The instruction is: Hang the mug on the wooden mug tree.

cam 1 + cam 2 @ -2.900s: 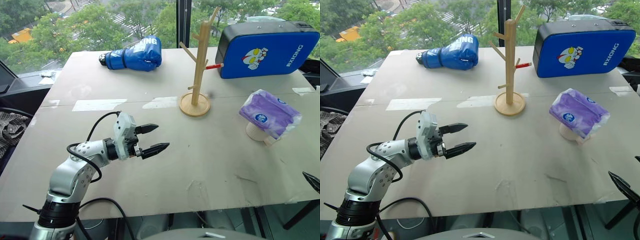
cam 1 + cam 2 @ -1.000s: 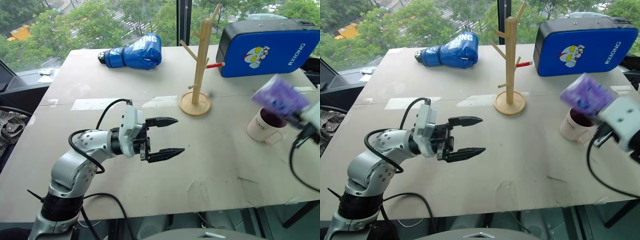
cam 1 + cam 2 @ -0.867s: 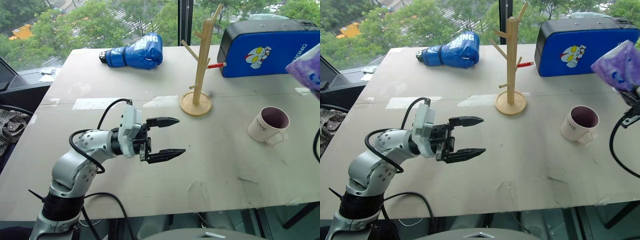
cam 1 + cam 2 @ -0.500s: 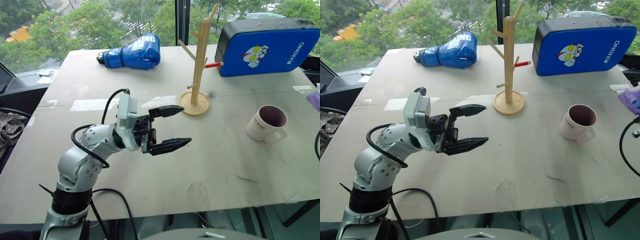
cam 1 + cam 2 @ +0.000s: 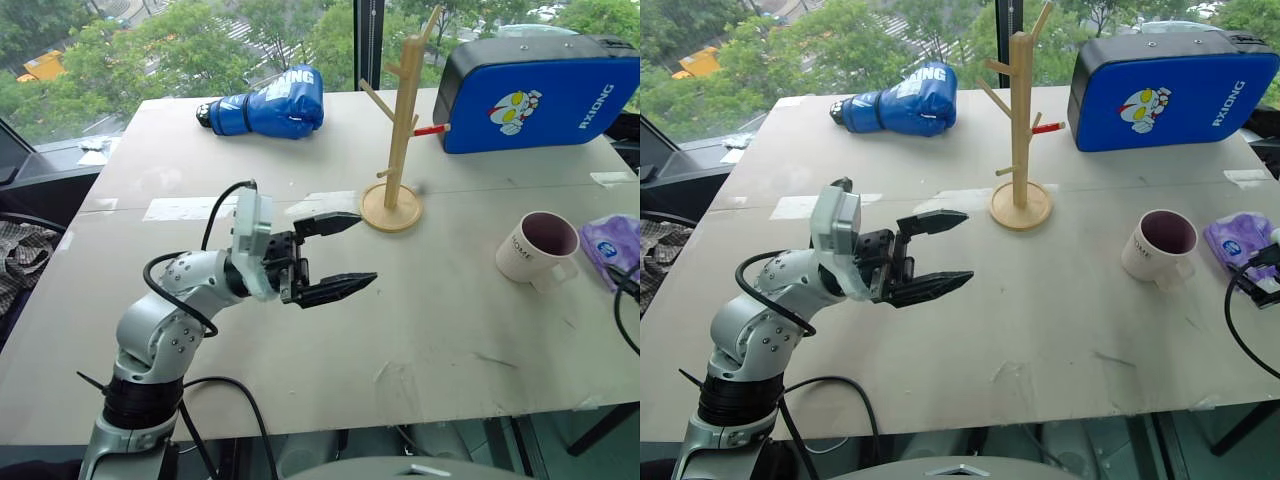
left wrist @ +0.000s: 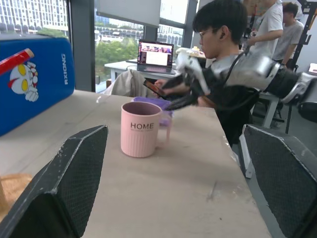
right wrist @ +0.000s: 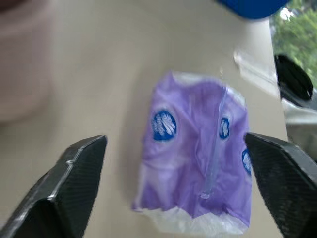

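Observation:
Next, I move my right gripper to the pink mug and close it on the lower outer side of its handle (image 5: 563,281), beside the purple tissue pack.
The pink mug (image 5: 535,245) with a maroon inside stands upright at the right of the table, its handle toward the front right. The wooden mug tree (image 5: 397,130) rises at the middle back, its pegs bare. My left gripper (image 5: 365,250) hovers open over the table's middle, pointing right at the mug (image 6: 141,129), well short of it. My right gripper (image 7: 175,136) is open at the table's right edge, and the purple tissue pack (image 7: 198,168) lies on the table between its spread fingers (image 7: 74,183), just right of the mug.
A blue boxing glove (image 5: 270,105) lies at the back left. A blue padded case (image 5: 530,90) stands at the back right with the mug tree's red peg (image 5: 428,131) beside it. A seated person (image 6: 223,44) and others are beyond the table's right edge.
My right gripper carried the tissue pack down to the table right of the mug and opened. The left gripper moved a little way up.

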`<state>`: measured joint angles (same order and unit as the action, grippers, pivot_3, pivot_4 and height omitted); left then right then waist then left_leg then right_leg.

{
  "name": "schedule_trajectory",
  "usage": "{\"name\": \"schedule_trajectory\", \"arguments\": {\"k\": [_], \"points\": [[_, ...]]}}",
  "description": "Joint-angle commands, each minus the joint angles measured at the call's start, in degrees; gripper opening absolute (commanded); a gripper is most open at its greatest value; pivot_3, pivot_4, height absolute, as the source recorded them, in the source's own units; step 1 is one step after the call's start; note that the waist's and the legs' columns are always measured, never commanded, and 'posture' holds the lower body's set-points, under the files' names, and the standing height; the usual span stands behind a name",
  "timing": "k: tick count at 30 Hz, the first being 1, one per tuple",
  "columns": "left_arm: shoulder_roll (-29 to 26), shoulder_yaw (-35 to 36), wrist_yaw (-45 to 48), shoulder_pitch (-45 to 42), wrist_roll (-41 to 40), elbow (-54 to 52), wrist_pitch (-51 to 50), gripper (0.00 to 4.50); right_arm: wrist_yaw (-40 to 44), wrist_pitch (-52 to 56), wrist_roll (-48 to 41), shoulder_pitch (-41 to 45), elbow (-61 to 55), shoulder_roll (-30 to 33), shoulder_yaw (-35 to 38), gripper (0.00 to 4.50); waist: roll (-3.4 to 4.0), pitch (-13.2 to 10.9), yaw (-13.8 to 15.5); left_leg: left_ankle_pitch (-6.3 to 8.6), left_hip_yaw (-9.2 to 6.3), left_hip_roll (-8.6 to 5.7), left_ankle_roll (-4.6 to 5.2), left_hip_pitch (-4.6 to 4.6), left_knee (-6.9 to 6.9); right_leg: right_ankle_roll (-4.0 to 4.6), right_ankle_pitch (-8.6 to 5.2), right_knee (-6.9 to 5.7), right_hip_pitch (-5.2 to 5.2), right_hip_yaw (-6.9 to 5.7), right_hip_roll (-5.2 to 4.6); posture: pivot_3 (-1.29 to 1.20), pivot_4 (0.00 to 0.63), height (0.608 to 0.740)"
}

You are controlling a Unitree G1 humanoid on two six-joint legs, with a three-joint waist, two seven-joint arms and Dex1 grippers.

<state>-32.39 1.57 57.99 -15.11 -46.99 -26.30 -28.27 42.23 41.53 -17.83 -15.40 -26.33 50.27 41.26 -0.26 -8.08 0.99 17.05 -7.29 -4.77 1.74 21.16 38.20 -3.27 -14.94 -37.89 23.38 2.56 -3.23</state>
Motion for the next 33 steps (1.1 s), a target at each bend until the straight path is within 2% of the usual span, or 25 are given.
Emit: {"name": "schedule_trajectory", "arguments": {"k": [1,6,9,13,21,29,33], "points": [[-0.5,0.0,1.4,-0.2,0.9,0.5,1.2,4.5,-2.6,14.3,-7.8,-5.7,-19.7,-6.0,3.5,4.45,-0.07,0.0,0.0,0.0,-0.13,0.01,0.0,0.03,0.01,0.0,0.0,0.0,-0.01,-0.1,0.01,0.0,0.15,0.74],[-0.7,-0.6,4.1,-1.2,1.7,2.5,1.5,4.5,-18.2,24.1,-7.2,-2.4,-32.0,-19.0,-4.7,4.45,-0.06,0.0,-0.3,0.0,0.02,-0.02,-0.01,-0.03,0.1,-0.03,0.05,-0.03,-0.02,0.01,-0.01,0.0,0.15,0.74],[-0.8,-1.2,5.6,-1.9,2.1,2.9,1.5,4.5,-27.2,24.6,-2.0,1.1,-30.8,-23.9,-10.4,4.45,-0.05,0.0,-0.2,-0.01,0.08,-0.02,-0.01,-0.07,0.11,-0.03,0.08,-0.04,-0.02,-0.01,-0.01,0.0,0.15,0.74],[-1.0,-1.8,6.2,-2.6,2.3,2.4,1.1,4.5,-32.2,21.9,1.2,4.2,-26.4,-27.8,-13.6,4.45,-0.05,0.0,-0.1,-0.01,0.05,-0.04,-0.02,-0.04,0.1,-0.04,0.08,-0.02,0.0,-0.09,-0.03,0.0,0.15,0.74],[-2.0,-1.1,4.5,0.7,2.1,-2.2,0.9,4.5,-39.8,8.5,11.5,7.1,-12.2,-29.0,-17.0,4.45,-0.01,0.0,-0.5,-0.01,0.2,-0.04,-0.03,-0.03,-0.07,-0.04,0.08,0.01,0.15,-0.02,0.0,0.0,0.15,0.74],[-1.8,-1.2,2.2,2.8,2.7,-4.2,1.5,4.5,-42.4,-1.8,14.3,11.7,-1.5,-31.6,-18.2,4.45,0.01,0.0,-0.5,-0.01,0.25,-0.03,-0.03,-0.08,-0.04,-0.03,0.08,-0.08,0.13,0.01,0.02,0.0,0.15,0.74],[-1.8,-1.3,1.2,3.3,2.9,-5.2,1.7,4.5,-41.3,-7.2,13.2,15.2,4.8,-32.1,-18.3,3.25,0.02,0.0,-1.1,-0.01,0.27,-0.03,-0.03,-0.09,-0.04,-0.03,0.08,-0.07,0.13,0.02,0.03,0.0,0.15,0.74]]}}
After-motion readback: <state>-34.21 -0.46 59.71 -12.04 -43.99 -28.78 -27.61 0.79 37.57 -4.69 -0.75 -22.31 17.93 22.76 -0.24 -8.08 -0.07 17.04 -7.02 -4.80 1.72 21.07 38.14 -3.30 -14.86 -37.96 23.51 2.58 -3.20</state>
